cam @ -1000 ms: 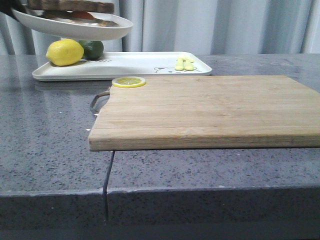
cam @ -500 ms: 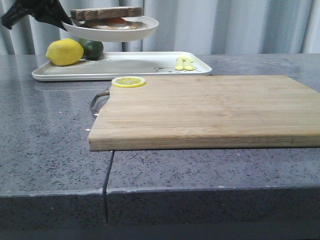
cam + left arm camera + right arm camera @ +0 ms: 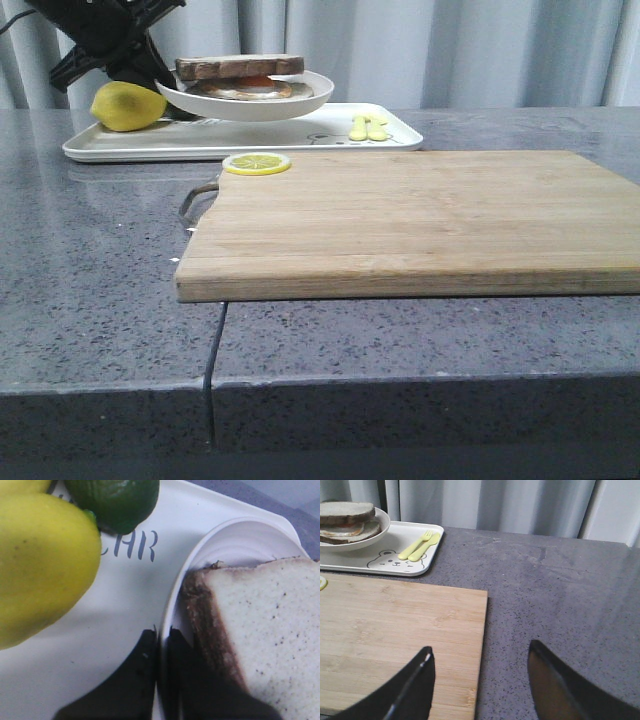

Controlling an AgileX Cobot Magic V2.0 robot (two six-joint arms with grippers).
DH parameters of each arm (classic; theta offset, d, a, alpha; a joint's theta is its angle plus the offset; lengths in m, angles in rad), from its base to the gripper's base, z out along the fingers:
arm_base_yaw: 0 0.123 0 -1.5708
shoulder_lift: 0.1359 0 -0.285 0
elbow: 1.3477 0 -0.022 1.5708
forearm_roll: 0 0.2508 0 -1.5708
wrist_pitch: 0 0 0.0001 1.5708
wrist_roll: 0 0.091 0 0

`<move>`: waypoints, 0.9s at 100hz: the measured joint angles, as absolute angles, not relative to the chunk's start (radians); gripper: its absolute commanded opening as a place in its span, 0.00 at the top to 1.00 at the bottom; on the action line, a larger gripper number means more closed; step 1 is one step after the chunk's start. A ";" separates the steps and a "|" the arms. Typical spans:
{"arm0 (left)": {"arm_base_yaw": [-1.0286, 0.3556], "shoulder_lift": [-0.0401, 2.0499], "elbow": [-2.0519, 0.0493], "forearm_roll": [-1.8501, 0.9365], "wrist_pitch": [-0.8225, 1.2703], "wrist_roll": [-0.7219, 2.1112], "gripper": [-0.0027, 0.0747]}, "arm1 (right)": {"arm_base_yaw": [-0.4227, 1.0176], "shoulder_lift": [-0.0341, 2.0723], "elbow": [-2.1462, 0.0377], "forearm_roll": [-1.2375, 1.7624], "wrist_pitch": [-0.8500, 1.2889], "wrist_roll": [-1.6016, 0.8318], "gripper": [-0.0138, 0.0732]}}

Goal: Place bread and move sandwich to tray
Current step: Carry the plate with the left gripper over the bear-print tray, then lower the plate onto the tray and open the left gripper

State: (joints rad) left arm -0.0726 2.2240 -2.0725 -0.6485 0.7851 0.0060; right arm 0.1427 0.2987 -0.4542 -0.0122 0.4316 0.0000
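I should use my left gripper to set the white plate with the sandwich down on the tray (image 3: 257, 129) between the lemon and the yellow cutlery.
My left gripper (image 3: 160, 82) is shut on the rim of the round white plate (image 3: 300, 100), which carries the sandwich (image 3: 240, 72): brown-crusted bread over a fried egg with an orange yolk. The plate hangs just above the white tray (image 3: 300, 135) at the back left. In the left wrist view my fingertips (image 3: 149, 645) pinch the plate rim (image 3: 172, 600), with the top bread (image 3: 260, 630) beside them over the tray (image 3: 115, 610). My right gripper (image 3: 480, 655) is open and empty over the right edge of the cutting board (image 3: 395, 630). The right wrist view shows plate and sandwich (image 3: 345, 520) over the tray (image 3: 380, 562).
A lemon (image 3: 125, 105) and a green lime (image 3: 112, 502) lie on the tray's left end, close to the plate. Yellow cutlery (image 3: 368, 127) lies on its right end. A lemon slice (image 3: 257, 163) sits on the board's far left corner. Curtains hang behind the grey counter (image 3: 100, 280).
My left gripper has carried the plate with the sandwich down and to the right, from high above the tray's left end to just over the tray's middle. The right arm shows no change.
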 measured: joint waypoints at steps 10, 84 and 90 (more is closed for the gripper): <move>-0.073 2.235 -2.084 -0.667 0.787 0.013 0.99 | 0.143 0.299 -0.454 -0.012 0.432 0.000 0.35; -0.073 2.296 -2.086 -0.701 0.815 0.013 0.99 | 0.143 0.299 -0.454 -0.014 0.432 0.000 0.35; -0.073 2.300 -2.086 -0.701 0.819 0.013 0.99 | 0.143 0.299 -0.454 -0.014 0.432 0.000 0.35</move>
State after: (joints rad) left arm -0.0726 2.3002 -2.0861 -0.7014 0.8189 0.0125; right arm 0.1427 0.2987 -0.4542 -0.0137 0.4316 0.0000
